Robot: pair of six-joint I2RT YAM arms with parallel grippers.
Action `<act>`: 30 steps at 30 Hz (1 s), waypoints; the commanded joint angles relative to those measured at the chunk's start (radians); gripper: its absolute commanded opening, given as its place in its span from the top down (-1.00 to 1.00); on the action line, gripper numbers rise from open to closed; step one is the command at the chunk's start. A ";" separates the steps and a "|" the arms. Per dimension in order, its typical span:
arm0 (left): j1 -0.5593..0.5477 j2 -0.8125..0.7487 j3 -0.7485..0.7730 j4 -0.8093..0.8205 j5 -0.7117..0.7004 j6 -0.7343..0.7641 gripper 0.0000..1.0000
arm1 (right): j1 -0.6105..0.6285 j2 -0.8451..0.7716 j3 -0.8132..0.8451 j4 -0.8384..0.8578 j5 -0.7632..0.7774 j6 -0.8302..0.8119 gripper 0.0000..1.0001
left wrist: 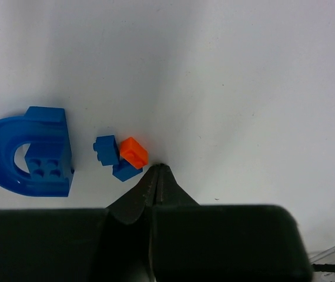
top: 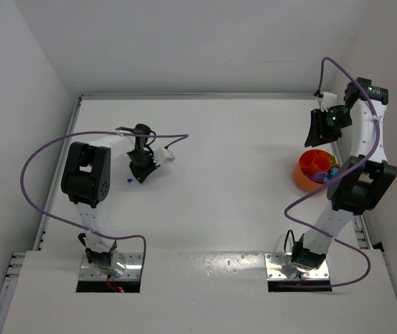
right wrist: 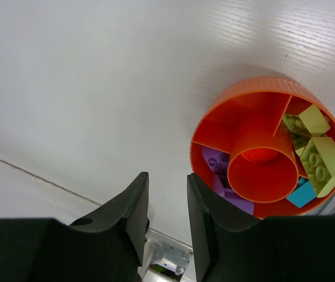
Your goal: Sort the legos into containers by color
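Next, I back my left gripper off, as its shut fingers sit empty beside the orange lego, then open them and close them around the orange lego's body (left wrist: 133, 153).
In the left wrist view my left gripper (left wrist: 160, 166) is shut with nothing between its fingers, its tips resting on the table. Just left of the tips lies an orange lego (left wrist: 133, 151) beside two small blue legos (left wrist: 106, 148). A larger blue arch piece (left wrist: 26, 154) lies further left. From above, the left gripper (top: 141, 170) sits beside a blue speck (top: 128, 180). My right gripper (right wrist: 167, 176) is open and empty, hovering (top: 322, 129) near the round orange container (right wrist: 261, 82), which holds lime (right wrist: 320, 158), purple (right wrist: 220, 161) and teal (right wrist: 301, 192) legos in separate compartments.
The container (top: 310, 167) stands close to the table's right edge, next to the right arm. A metal bracket (right wrist: 167, 258) shows below the right gripper. Purple cables (top: 45, 149) loop over both arms. Walls close in the table on the left, back and right.
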 commanded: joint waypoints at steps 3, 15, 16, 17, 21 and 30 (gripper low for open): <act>-0.049 0.081 -0.006 0.112 0.100 0.032 0.93 | 0.007 -0.032 0.019 -0.039 -0.014 -0.008 0.37; -0.079 0.242 0.196 0.155 0.063 -0.043 0.93 | 0.007 -0.032 0.010 -0.039 -0.014 -0.008 0.40; -0.079 0.242 0.207 0.155 0.063 -0.043 0.93 | 0.007 -0.032 0.010 -0.039 -0.014 -0.008 0.40; -0.079 0.253 0.207 0.155 0.063 -0.043 0.93 | 0.007 -0.032 0.019 -0.039 -0.014 -0.008 0.40; -0.079 0.253 0.207 0.155 0.029 -0.052 0.93 | 0.007 -0.032 0.019 -0.039 -0.014 -0.008 0.40; -0.070 0.213 0.198 0.145 0.051 -0.073 0.45 | 0.007 -0.032 0.010 -0.039 -0.034 -0.008 0.40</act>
